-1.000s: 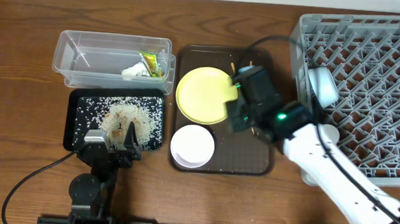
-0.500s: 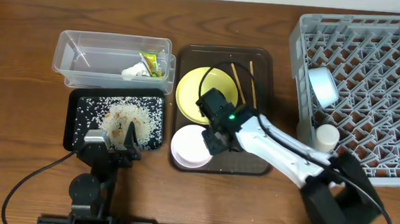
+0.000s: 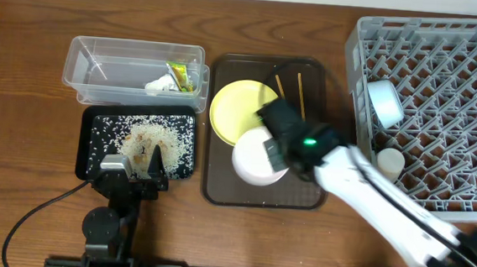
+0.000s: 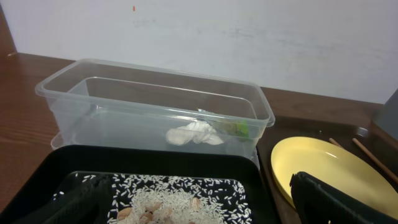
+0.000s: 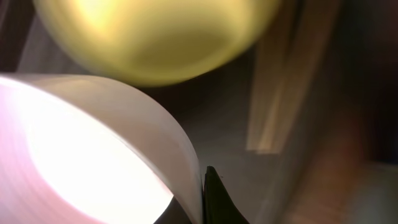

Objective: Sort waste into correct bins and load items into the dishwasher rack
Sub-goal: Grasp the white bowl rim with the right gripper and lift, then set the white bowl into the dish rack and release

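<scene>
I need to let go of the white bowl with my right gripper in the grey rack [image 3: 429,88] beside the light-blue bowl.
My right gripper [image 3: 273,151] is shut on the rim of the white bowl [image 3: 258,158], holding it tilted over the brown tray beside the pale-yellow plate [image 3: 239,107]. In the right wrist view one dark finger [image 5: 214,199] presses the bowl's wall [image 5: 81,155], with the plate [image 5: 155,37] blurred behind. Two chopsticks [image 3: 300,96] lie right of the plate. A light-blue bowl [image 3: 384,102] sits in the grey rack [image 3: 453,81]. My left gripper [image 3: 135,172] stands open over the black tray [image 3: 87,152] of rice [image 3: 150,140]. The clear tub [image 3: 100,69] holds the wrapper [image 3: 179,76] and white scrap [image 3: 159,83].
The dark brown serving tray [image 3: 301,195] carries the plate and chopsticks. A small white cup [image 3: 388,164] stands in the rack's near-left corner. In the left wrist view the tub [image 4: 155,93] sits just behind the rice [image 4: 168,199], and the plate [image 4: 323,168] lies to the right.
My right gripper came down to the white bowl, shut on its rim and carried it up and rightward, partly over the plate's edge. The left arm has not moved.
</scene>
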Tool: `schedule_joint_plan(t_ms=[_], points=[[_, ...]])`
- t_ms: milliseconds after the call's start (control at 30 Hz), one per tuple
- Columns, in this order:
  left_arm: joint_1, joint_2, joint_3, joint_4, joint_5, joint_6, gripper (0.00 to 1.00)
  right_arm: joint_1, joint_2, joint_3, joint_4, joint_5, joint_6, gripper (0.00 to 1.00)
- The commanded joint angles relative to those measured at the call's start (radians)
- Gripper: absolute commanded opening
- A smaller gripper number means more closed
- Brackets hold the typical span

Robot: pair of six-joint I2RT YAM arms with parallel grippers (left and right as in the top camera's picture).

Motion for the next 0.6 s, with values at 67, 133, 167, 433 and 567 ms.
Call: schedule_joint_plan(t_ms=[67, 133, 167, 433, 567], points=[[0.005, -0.005, -0.028, -0.014, 0.010, 0.014, 0.93, -0.182, -0.171, 0.001, 0.003, 0.541, 0.089, 0.01], [0.005, -0.005, -0.028, -0.014, 0.010, 0.014, 0.93, -0.251, -0.206, 0.001, 0.021, 0.679, 0.101, 0.01], [0.005, -0.005, -0.028, -0.014, 0.010, 0.014, 0.93, -0.288, -0.216, 0.001, 0.039, 0.742, 0.102, 0.01], [0.005, -0.005, -0.028, -0.014, 0.010, 0.014, 0.93, -0.556, -0.216, 0.001, 0.259, 0.907, -0.024, 0.01], [0.005, -0.005, -0.028, -0.014, 0.010, 0.014, 0.94, -0.664, -0.185, 0.001, 0.275, 0.911, -0.041, 0.01]])
